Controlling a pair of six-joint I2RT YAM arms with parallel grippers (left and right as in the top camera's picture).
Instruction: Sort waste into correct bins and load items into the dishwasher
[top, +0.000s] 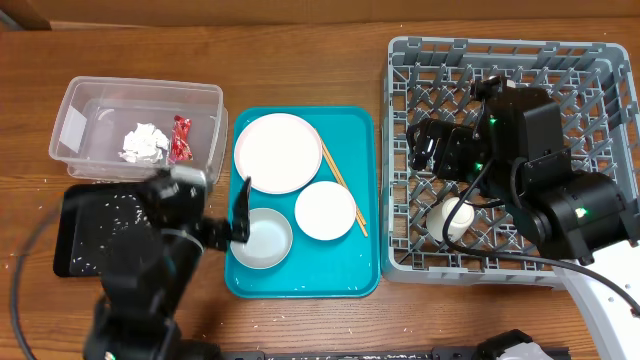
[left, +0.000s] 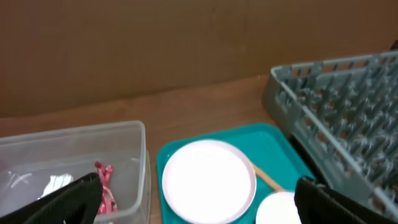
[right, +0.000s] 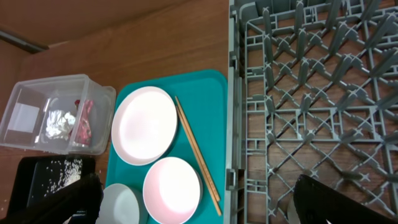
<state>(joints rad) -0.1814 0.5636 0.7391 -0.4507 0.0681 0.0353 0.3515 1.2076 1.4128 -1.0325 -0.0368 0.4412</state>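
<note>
The robot's right gripper should next move to the white bowl beside the chopsticks and close on the bowl's rim (top: 354, 208) (right: 201, 185) that faces the grey dish rack.
The clear tub (top: 75, 105) holds the white tissue wad (top: 143, 141) and red wrapper (top: 181, 139). Rice grains (top: 120, 208) lie in the black tray (top: 72, 245). On the teal tray (top: 360, 125) sit a white plate (top: 277, 152), two white bowls (top: 325, 210) (top: 263, 238) and chopsticks (top: 343, 187). A small white cup (top: 456, 217) stands in the grey dish rack (top: 400, 160). My left gripper (top: 238, 215) is open and empty over the near bowl's left rim. My right gripper (top: 430, 150) is open and empty above the rack's left part.
The left wrist view shows the plate (left: 208, 180), the tub (left: 134, 134) with the wrapper (left: 104, 180), and the rack's corner (left: 280, 93). The right wrist view shows the plate (right: 144, 124), a bowl (right: 172, 190), the chopsticks (right: 196, 152) and the rack (right: 298, 93). Bare wood surrounds them.
</note>
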